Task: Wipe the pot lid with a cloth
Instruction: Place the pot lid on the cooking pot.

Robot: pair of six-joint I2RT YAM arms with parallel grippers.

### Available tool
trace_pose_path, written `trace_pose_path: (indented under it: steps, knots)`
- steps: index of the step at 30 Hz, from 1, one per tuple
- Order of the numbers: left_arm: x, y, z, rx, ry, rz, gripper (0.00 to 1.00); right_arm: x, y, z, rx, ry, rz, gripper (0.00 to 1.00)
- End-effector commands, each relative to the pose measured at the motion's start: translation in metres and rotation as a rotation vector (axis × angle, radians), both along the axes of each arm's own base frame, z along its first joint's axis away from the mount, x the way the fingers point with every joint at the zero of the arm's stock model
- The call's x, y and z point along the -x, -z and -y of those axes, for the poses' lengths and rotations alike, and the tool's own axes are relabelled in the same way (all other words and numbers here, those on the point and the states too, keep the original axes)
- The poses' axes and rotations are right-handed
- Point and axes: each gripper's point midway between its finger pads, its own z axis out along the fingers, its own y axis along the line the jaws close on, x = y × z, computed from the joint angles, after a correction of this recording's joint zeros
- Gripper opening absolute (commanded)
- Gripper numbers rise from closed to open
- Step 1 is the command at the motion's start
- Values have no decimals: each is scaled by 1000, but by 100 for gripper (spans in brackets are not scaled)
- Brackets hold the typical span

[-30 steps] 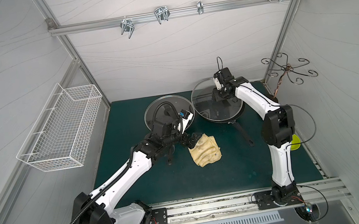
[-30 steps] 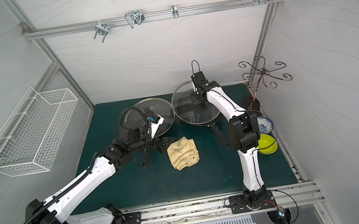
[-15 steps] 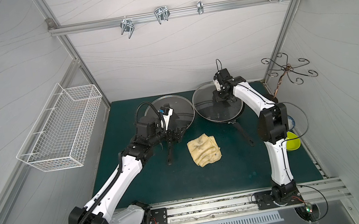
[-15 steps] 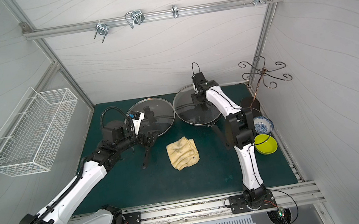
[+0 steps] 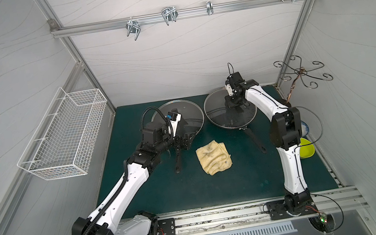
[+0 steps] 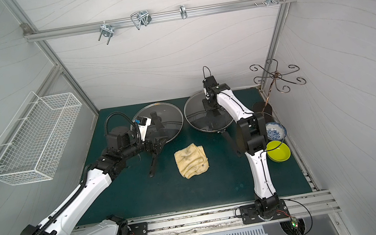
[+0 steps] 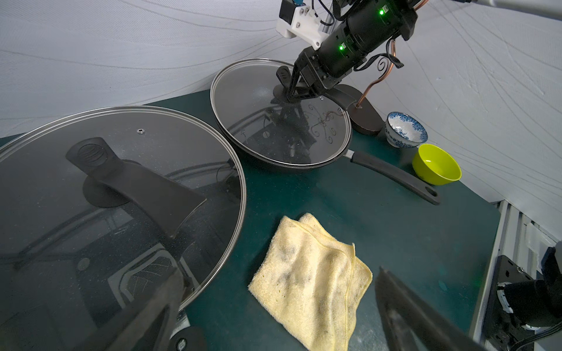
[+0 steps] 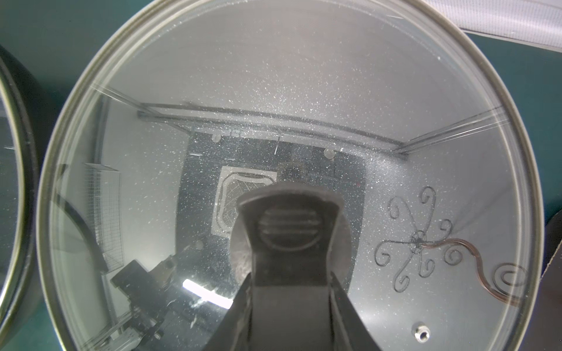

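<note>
The second glass lid covers the pan nearer the wire basket, and my left gripper should next close on the black handle's middle [image 5: 180, 121] [image 7: 136, 182] on that lid.
The cloth [image 5: 213, 156] [image 6: 191, 160] [image 7: 313, 282], pale yellow with grey stains, lies folded on the green mat between the two pans. A glass pot lid [image 5: 222, 115] [image 6: 203, 118] [image 7: 258, 100] [image 8: 273, 91] sits on the right pan. My right gripper [image 5: 232, 102] [image 6: 209, 106] [image 7: 299, 88] [image 8: 290, 291] is shut on its black handle [image 8: 289, 240]. My left gripper [image 5: 189, 139] [image 6: 158, 144] [image 7: 278, 273] hangs open and holds nothing. It is at the near rim of the left pan, just left of the cloth and not touching it.
A second glass lid [image 5: 188, 113] [image 7: 167, 142] covers the left pan, whose handle [image 5: 177, 160] points forward. The right pan's handle [image 5: 255, 138] reaches toward a green bowl [image 5: 307, 150] and a blue-white bowl [image 6: 275, 130]. A copper hook stand [image 5: 301, 73] occupies the back right corner. A wire basket [image 5: 63, 134] hangs on the left wall.
My left gripper has drawn back from the cloth's left edge toward the left pan, still open. The cloth has not moved. The right gripper stays on the lid handle.
</note>
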Motion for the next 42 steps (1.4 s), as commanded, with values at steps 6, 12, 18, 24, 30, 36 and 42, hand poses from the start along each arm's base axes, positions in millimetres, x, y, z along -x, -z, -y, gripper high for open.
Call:
trace_pose_path:
  steps: [6, 12, 18, 24, 30, 36, 42]
  knots:
    - [-11, -19, 3, 10, 9, 73, 100, 19, -9, -6, -47, -23, -64, 0]
    - [-13, -15, 2, -2, 7, 70, 100, 14, -2, -3, -39, -19, -66, 0]
    - [-19, -15, -1, -3, -25, 63, 100, 7, 3, 0, -37, -2, -76, 23]
    - [-29, -19, -13, -13, -117, 47, 100, 9, -29, -6, -94, -25, 3, 55]
    - [-41, -27, -34, -50, -257, 62, 100, 22, -62, -4, -125, -38, 71, 77]
    - [-51, -34, -47, -40, -370, 19, 100, 41, -93, -2, -164, -53, 158, 88]
    - [-63, -32, -65, -20, -532, -77, 100, 70, -116, -13, -208, -127, 243, 95]
